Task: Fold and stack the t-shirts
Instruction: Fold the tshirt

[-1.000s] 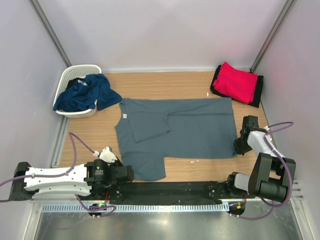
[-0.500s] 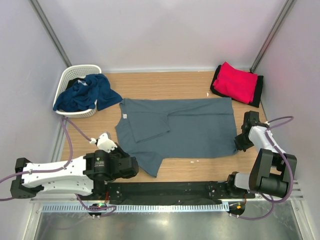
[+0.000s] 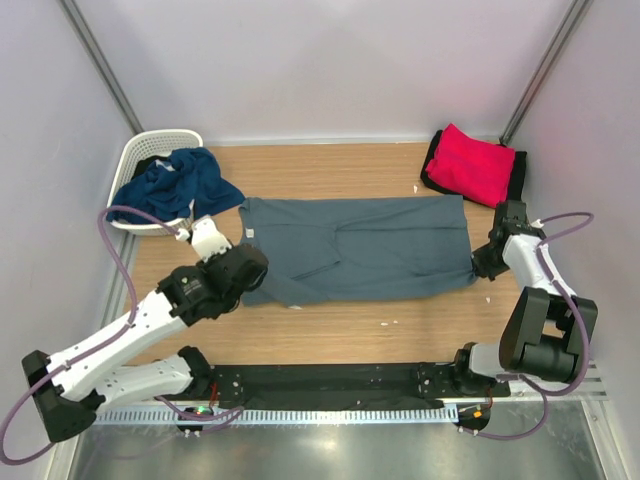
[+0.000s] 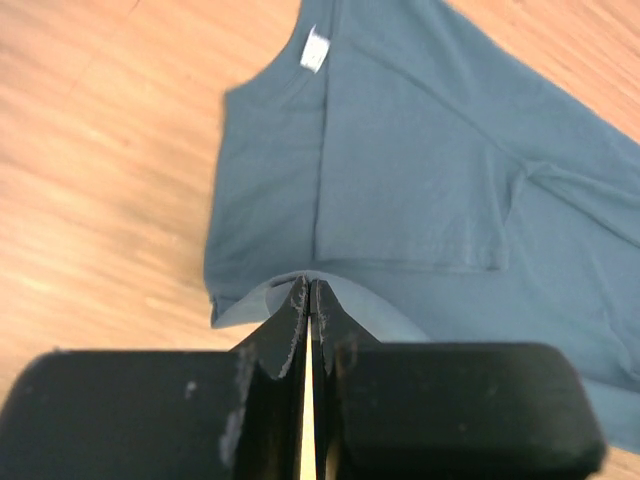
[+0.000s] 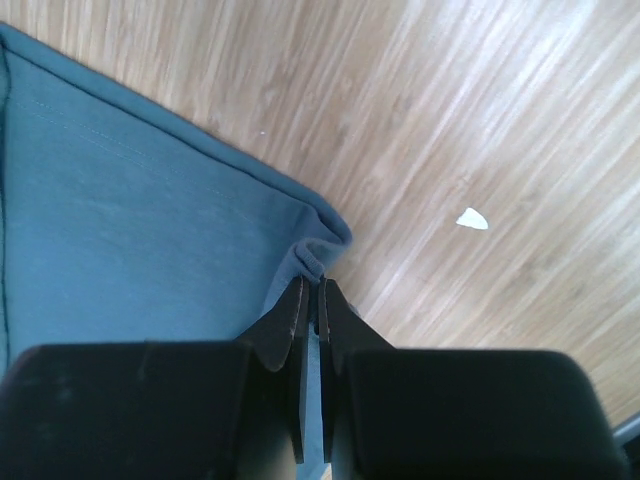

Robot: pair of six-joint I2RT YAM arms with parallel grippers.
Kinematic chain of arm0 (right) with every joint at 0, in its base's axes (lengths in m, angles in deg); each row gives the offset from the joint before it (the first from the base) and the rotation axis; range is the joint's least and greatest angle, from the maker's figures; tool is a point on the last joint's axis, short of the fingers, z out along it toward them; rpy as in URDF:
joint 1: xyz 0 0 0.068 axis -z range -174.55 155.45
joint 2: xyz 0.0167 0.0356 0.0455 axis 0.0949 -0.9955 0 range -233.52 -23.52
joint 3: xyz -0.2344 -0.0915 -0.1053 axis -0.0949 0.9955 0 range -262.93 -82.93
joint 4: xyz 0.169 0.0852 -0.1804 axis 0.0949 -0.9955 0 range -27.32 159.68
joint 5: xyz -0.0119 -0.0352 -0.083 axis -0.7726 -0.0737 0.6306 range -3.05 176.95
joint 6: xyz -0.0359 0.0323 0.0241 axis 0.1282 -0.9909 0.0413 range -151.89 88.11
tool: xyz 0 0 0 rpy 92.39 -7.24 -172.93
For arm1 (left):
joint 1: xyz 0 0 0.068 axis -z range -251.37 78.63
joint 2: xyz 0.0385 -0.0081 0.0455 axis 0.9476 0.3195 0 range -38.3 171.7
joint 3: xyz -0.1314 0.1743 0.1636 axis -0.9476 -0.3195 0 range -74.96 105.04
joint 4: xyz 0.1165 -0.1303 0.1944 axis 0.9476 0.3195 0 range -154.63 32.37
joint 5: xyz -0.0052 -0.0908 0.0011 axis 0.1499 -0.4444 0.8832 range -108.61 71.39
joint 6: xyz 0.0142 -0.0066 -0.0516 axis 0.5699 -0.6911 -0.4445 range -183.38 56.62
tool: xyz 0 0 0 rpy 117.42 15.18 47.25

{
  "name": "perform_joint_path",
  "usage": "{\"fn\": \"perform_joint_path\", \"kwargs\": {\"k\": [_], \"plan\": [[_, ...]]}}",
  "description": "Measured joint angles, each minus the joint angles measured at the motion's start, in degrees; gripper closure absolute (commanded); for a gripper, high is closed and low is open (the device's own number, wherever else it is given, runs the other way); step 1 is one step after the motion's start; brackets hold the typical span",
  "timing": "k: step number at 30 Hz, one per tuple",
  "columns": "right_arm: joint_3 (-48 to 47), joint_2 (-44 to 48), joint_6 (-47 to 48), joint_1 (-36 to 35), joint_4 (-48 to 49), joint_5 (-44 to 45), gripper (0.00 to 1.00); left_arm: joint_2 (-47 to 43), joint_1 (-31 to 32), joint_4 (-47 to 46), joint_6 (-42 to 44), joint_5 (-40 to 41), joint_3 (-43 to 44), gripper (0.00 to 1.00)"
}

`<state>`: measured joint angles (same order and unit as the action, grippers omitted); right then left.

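My right gripper is to let go of the grey-blue t-shirt's corner on its own side edge (image 3: 469, 237) (image 5: 95, 100), just below the long crease.
A slate grey-blue t-shirt (image 3: 380, 255) lies spread across the middle of the wooden table, its near half lifted and carried over the rest. My left gripper (image 3: 245, 272) is shut on its near left edge (image 4: 290, 290), in front of the collar end with the white tag (image 4: 314, 48). My right gripper (image 3: 482, 265) is shut on its near right corner (image 5: 318, 255). A folded bright red t-shirt (image 3: 472, 163) lies on a black one (image 3: 514, 185) at the back right. A navy blue t-shirt (image 3: 175, 185) hangs out of the basket.
A white lattice basket (image 3: 148, 155) stands at the back left by the wall. A small white scrap (image 5: 472, 218) lies on the bare wood (image 3: 330, 330) near the right gripper. Walls close in on both sides.
Both grippers have moved away from the near edge, carrying the shirt's near edge up and over. The left sleeve flap near the front is now drawn over the body.
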<state>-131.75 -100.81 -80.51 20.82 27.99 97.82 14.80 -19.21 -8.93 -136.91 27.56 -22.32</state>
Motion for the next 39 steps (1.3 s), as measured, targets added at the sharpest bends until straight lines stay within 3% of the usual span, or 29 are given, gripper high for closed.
{"fn": "perform_joint_path", "kwargs": {"k": [7, 15, 39], "plan": [[-1.36, -2.45, 0.0, 0.0, 0.44, -0.68, 0.99, 7.37, -8.0, -10.93, 16.02, -5.44, 5.62, 1.0], [-5.18, -3.48, -0.02, 0.0, 0.79, -1.27, 0.99, 15.15, -15.32, -19.19, 27.15, -11.21, 9.55, 1.0], [-14.29, -16.76, 2.64, 0.0, 2.12, -3.61, 0.99, 26.43, -21.16, -36.79, 42.07, -15.17, 14.19, 1.0]]}}
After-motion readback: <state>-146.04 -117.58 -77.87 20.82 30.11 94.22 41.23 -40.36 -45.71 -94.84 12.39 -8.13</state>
